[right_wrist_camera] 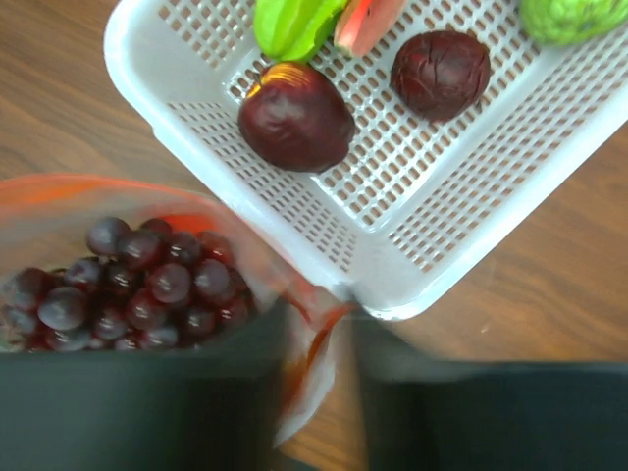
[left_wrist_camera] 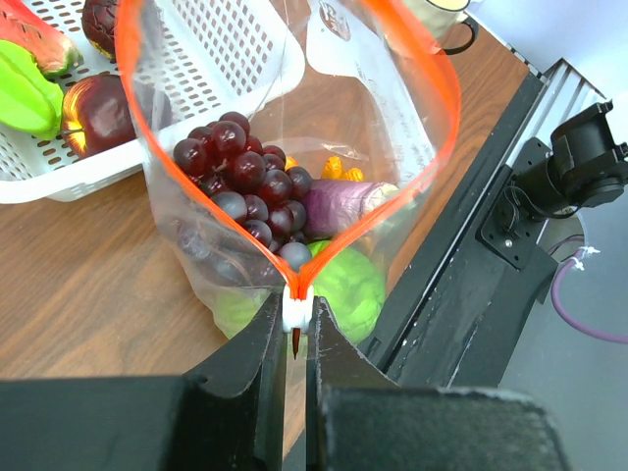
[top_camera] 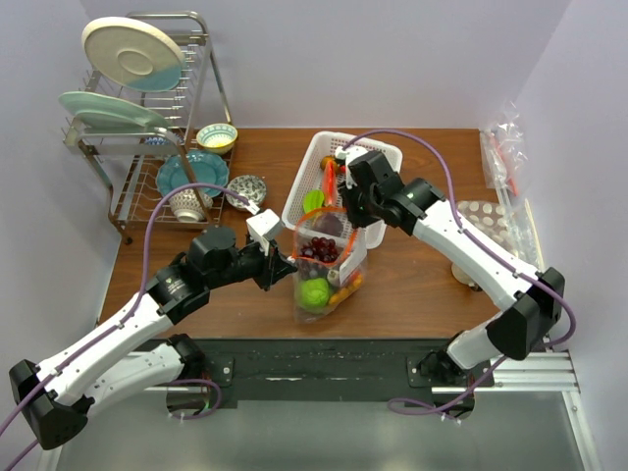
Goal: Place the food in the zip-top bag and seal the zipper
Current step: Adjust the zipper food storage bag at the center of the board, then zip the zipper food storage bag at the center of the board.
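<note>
My left gripper is closed on the white slider, so it should grip the zipper's end [left_wrist_camera: 296, 341] behind it and leave the slider for my right gripper to pull.
The zip-top bag [top_camera: 329, 270] stands on the table in front of the white basket [top_camera: 388, 152], its orange-red zipper [left_wrist_camera: 446, 118] spread wide. Inside lie dark grapes [left_wrist_camera: 240, 172], a purple piece [left_wrist_camera: 348, 206] and a green piece [left_wrist_camera: 348, 285]. My left gripper [left_wrist_camera: 294, 339] is shut on the white slider at the near-left end of the zipper. At the bag's far corner, by the basket, my right gripper [right_wrist_camera: 319, 373] shows blurred, its fingers apart on either side of the corner, with wood showing beside it. Two dark red fruits [right_wrist_camera: 294, 118] and a green one [right_wrist_camera: 289, 25] lie in the basket.
A dish rack [top_camera: 147, 118] with plates and bowls stands at the back left. Clear packets [top_camera: 505, 147] lie at the back right, and a pale round object [top_camera: 486, 221] sits under the right arm. The table's front edge runs just below the bag.
</note>
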Robot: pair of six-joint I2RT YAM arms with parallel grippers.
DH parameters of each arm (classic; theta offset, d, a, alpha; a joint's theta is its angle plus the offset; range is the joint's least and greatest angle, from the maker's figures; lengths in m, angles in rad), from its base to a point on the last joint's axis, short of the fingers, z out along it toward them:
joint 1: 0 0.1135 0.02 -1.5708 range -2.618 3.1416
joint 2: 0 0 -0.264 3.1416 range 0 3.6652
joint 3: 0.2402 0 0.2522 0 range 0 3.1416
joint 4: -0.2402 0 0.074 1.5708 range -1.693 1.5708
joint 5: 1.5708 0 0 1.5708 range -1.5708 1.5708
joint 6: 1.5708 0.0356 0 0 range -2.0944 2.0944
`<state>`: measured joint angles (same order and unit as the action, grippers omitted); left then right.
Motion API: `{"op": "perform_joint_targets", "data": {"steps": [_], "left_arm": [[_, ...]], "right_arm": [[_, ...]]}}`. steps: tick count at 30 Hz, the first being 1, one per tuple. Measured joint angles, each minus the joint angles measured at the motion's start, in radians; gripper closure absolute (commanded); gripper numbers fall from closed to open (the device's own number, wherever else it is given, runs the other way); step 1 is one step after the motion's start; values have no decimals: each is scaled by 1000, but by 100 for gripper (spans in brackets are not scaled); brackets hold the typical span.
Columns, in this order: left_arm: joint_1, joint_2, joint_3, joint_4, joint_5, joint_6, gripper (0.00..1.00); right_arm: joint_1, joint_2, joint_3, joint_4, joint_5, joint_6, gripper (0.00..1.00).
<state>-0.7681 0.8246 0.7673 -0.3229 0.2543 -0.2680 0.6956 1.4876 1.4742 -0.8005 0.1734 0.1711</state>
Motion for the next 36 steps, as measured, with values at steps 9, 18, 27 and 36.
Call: {"op": "perform_joint_targets", "data": {"steps": [9, 18, 27, 36], "left_arm": [[0, 0, -2, 6, -8, 2, 57], [0, -53, -49, 63, -26, 3, 35], [0, -66, -157, 146, -27, 2, 40], [0, -71, -173, 233, -34, -2, 53]], "right_arm": [[0, -36, -19, -2, 32, 8, 100], [0, -74, -56, 0, 62, 8, 100], [0, -77, -72, 4, 72, 8, 100], [0, -77, -73, 4, 71, 11, 100]]}}
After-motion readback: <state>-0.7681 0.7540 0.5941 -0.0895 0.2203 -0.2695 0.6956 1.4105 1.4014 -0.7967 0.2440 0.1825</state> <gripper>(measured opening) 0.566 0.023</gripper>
